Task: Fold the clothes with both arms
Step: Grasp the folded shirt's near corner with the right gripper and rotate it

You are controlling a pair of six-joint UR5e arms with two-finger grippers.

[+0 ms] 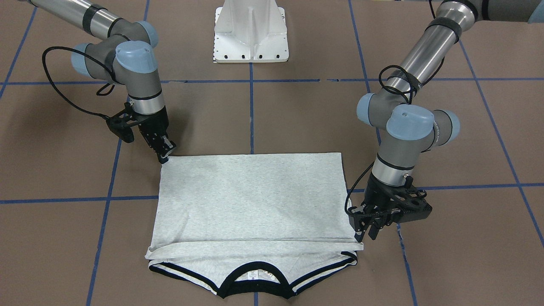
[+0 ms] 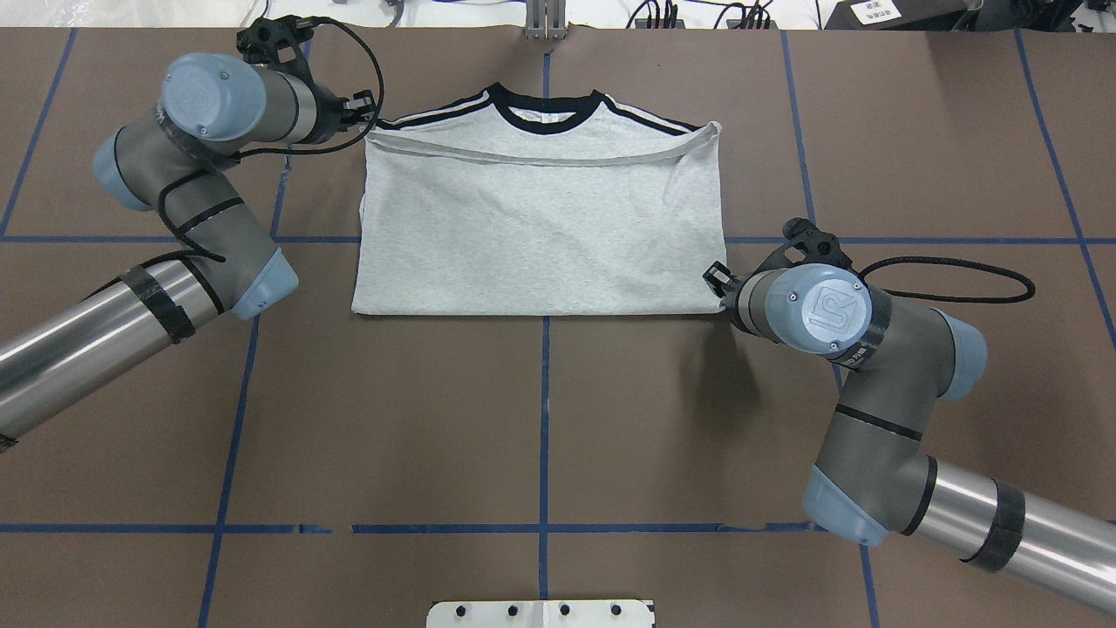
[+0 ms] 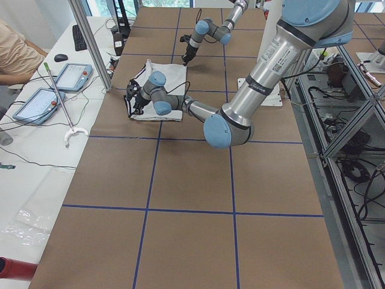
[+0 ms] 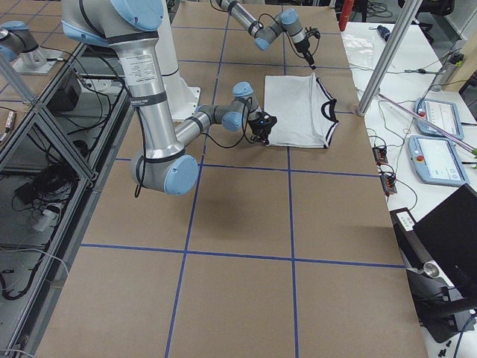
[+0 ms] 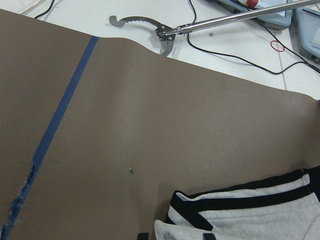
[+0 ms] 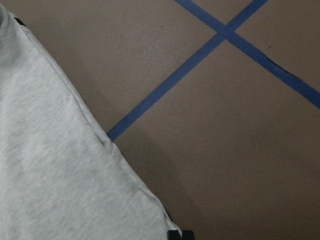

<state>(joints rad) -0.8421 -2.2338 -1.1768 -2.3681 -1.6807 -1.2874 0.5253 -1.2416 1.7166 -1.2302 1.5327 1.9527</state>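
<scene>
Next, I let go of the grey T-shirt's corner with my right gripper on the bare brown table (image 1: 171, 47) next to the white pedestal.
The grey T-shirt (image 1: 250, 199) lies flat, folded in half, its black-striped collar (image 1: 255, 278) at the table's far side from the robot; the cartoon print is hidden. My left gripper (image 1: 368, 233) is low at the hem corner beside the collar. In the left wrist view its fingertips (image 5: 209, 236) stand apart with the cloth's corner (image 5: 175, 227) between them. My right gripper (image 1: 165, 158) is shut, tips down on the fold's near corner. In the right wrist view (image 6: 180, 234) the tips meet at the cloth's (image 6: 55, 165) edge. The overhead view shows the left gripper (image 2: 370, 113) and the right gripper (image 2: 717, 281) at diagonally opposite corners.
The white pedestal (image 1: 251, 32) stands on the robot's side of the brown table, which is marked with blue tape lines (image 2: 545, 410). A metal grabber tool (image 5: 165, 37) and control tablets (image 3: 72, 75) lie on the white bench beyond the table's far edge.
</scene>
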